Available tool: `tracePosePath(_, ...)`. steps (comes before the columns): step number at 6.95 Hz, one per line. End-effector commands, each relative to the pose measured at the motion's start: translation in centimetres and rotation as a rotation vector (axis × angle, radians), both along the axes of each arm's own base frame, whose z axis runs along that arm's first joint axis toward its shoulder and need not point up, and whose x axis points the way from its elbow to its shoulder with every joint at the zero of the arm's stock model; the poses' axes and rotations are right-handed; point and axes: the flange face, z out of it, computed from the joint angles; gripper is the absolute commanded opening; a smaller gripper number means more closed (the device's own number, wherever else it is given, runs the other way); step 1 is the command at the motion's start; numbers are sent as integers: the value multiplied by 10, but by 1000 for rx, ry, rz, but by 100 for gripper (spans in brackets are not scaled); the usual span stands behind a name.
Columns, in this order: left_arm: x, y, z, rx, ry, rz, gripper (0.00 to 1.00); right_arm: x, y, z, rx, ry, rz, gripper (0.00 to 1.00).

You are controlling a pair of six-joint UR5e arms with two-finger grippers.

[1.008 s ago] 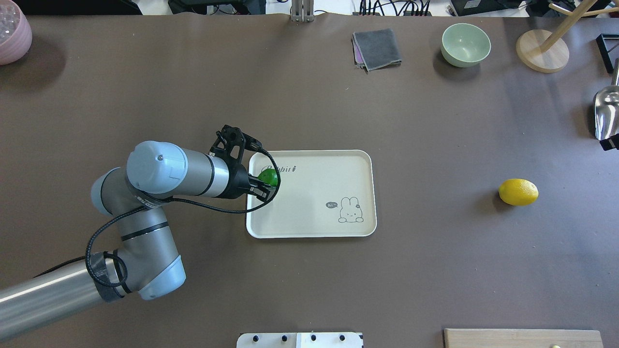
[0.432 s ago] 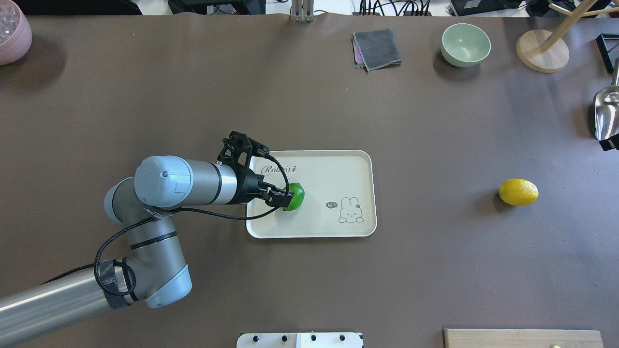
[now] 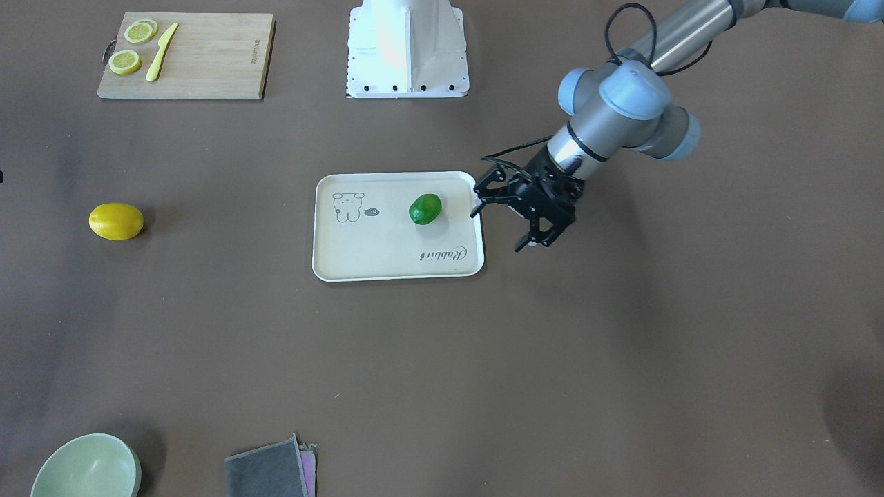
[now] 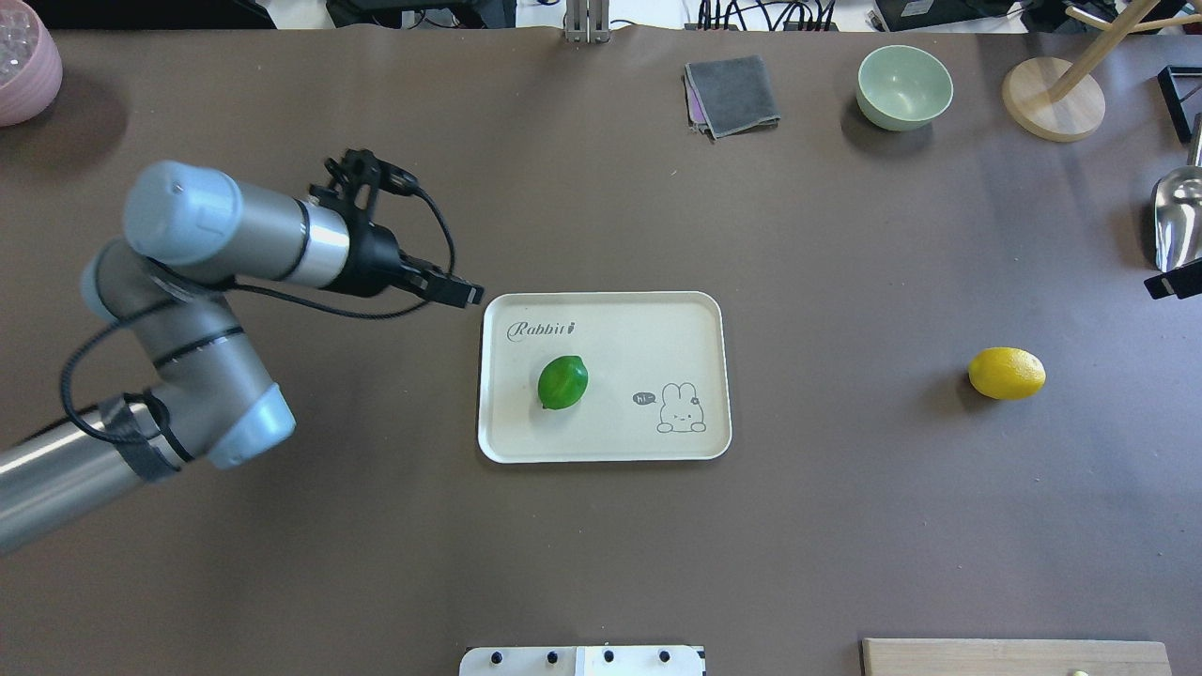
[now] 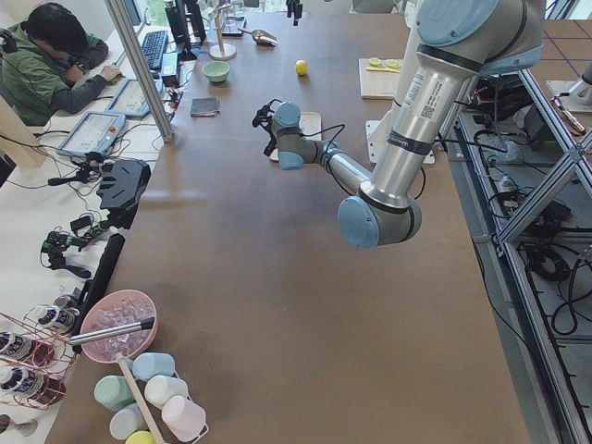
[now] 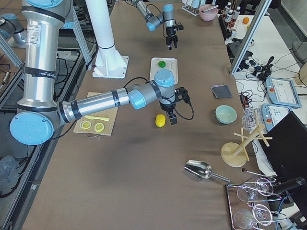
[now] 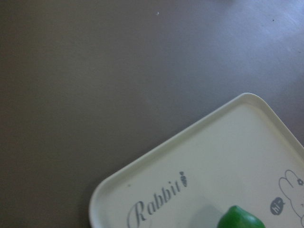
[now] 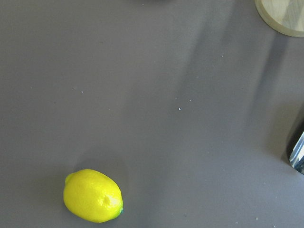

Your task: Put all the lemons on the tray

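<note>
My right gripper needs to grab the middle of the yellow lemon (image 3: 116, 221) (image 8: 92, 195) on the bare table next, so that one end points out between the fingers.
The green lemon (image 4: 562, 382) lies free on the cream tray (image 4: 639, 329), left of its rabbit drawing; it also shows in the front view (image 3: 425, 208) and at the bottom of the left wrist view (image 7: 240, 219). My left gripper (image 3: 498, 228) is open and empty, raised just outside the tray's corner by the lettering (image 4: 467, 294). The yellow lemon (image 4: 1007, 373) lies on the bare table far right of the tray, and in the right wrist view (image 8: 92, 195). My right gripper (image 6: 171, 117) hovers beside it. It is open.
A wooden cutting board (image 3: 207, 62) with lemon slices and a yellow knife lies near the robot base. A grey cloth (image 4: 732, 94) sits at the back just right of the middle, with a green bowl (image 4: 903, 86), wooden stand (image 4: 1052, 99) and metal scoop (image 4: 1178, 221) further right.
My left gripper carried the green lemon further onto the tray, let it go, opened and drew back left off the tray. The lemon now rests there alone.
</note>
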Motion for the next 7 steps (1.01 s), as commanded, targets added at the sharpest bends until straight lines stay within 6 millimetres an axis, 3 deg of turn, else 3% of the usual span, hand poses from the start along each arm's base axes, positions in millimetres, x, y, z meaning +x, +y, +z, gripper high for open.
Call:
tracePosePath(1, -137, -48, 77, 101, -86, 29, 99, -32, 2, -10, 158, 4, -48, 100)
tracePosePath(3, -233, -65, 164, 259, -263, -2, 99, -82, 10, -13, 380, 87, -141, 100)
tracePosePath(4, -261, -77, 195, 342, -354, 34, 99, -88, 14, -10, 461, 110, -238, 100)
tracePosePath(5, -267, -80, 205, 375, -393, 60, 99, -101, 19, 0, 484, 126, -304, 100)
tracePosePath(7, -267, -80, 206, 376, -394, 62, 99, -136, 30, 36, 447, 133, -395, 100)
